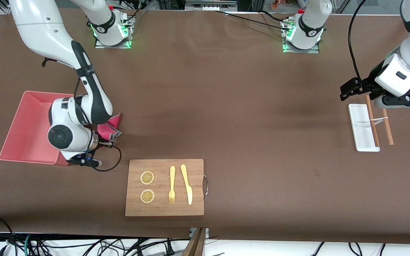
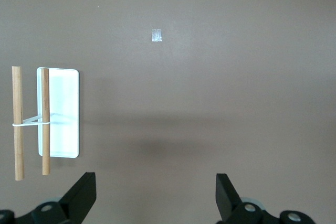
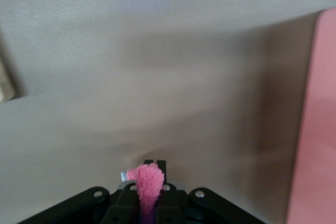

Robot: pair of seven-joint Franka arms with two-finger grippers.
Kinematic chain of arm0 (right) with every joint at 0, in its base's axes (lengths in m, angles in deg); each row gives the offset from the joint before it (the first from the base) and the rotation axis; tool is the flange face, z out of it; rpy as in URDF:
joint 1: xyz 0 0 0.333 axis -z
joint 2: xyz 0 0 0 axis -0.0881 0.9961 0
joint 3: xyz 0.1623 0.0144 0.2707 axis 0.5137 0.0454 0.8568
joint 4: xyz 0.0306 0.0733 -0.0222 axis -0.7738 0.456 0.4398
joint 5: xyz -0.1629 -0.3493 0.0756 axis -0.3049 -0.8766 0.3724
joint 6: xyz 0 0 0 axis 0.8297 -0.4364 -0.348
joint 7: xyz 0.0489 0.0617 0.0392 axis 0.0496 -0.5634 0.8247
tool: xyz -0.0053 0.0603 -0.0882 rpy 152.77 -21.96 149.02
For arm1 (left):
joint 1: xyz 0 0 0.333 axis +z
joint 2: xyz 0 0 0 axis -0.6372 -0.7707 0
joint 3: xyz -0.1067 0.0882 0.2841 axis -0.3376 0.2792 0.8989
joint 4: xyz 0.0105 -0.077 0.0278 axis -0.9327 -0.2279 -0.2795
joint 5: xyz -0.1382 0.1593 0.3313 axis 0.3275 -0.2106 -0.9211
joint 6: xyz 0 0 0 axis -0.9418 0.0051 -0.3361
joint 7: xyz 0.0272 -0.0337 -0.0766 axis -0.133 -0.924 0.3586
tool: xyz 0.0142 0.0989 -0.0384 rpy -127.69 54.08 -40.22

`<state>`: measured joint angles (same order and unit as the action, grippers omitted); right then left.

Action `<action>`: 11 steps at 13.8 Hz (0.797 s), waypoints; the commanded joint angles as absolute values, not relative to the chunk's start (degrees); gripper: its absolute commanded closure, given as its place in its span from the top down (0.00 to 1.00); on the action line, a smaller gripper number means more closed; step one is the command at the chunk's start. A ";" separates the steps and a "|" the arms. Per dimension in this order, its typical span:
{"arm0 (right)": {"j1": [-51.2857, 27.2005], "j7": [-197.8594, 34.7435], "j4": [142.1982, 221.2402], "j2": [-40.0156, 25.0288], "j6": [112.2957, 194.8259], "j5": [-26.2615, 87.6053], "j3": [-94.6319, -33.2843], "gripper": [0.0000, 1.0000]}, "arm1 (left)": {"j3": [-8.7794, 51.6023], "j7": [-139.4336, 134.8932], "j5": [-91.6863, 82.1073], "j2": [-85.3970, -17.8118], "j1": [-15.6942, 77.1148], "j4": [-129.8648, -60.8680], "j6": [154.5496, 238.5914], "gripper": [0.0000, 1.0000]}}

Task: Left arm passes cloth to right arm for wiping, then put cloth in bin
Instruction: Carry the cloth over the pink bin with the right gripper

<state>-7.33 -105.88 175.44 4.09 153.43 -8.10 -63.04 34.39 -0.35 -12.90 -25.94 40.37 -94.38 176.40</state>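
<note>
Next, I let go of the magenta-pink cloth with my right gripper on the middle of the salmon-pink bin's bottom (image 1: 45,131).
The magenta-pink cloth (image 1: 111,127) (image 3: 148,181) hangs bunched with its grey edging showing, and my right gripper (image 1: 109,137) (image 3: 148,174) is shut on it. That gripper is low over the table, just beside the wall of the salmon-pink bin (image 1: 12,133) (image 3: 315,129) on the side toward the left arm's end. The bin holds nothing that I can see. My left gripper (image 1: 384,97) (image 2: 156,192) hangs wide open and holds nothing. It is over bare table at the left arm's end, next to a white tray.
A small white tray (image 1: 359,124) (image 2: 60,114) carries two wooden sticks (image 1: 372,121) (image 2: 18,124) tied with a band. A wooden cutting board (image 1: 166,209), nearer the front camera, holds two lemon slices (image 1: 147,177), a yellow fork (image 1: 172,185) and a knife (image 1: 187,185).
</note>
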 commanded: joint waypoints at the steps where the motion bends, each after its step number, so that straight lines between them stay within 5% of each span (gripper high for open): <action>1: -5.59 -102.95 171.93 -2.29 141.52 -8.19 -62.64 0.00 | 34.38 0.24 -13.52 -26.86 40.11 -92.60 175.38 1.00; 5: 0.73 -88.56 167.43 -6.78 130.16 -8.54 -64.21 0.00 | 34.38 0.24 -13.52 -26.86 40.11 -92.60 175.21 1.00; 11: 2.41 -66.03 167.95 -7.41 128.82 -8.81 -77.83 0.00 | 33.94 0.24 -13.52 -27.04 40.02 -91.90 174.77 1.00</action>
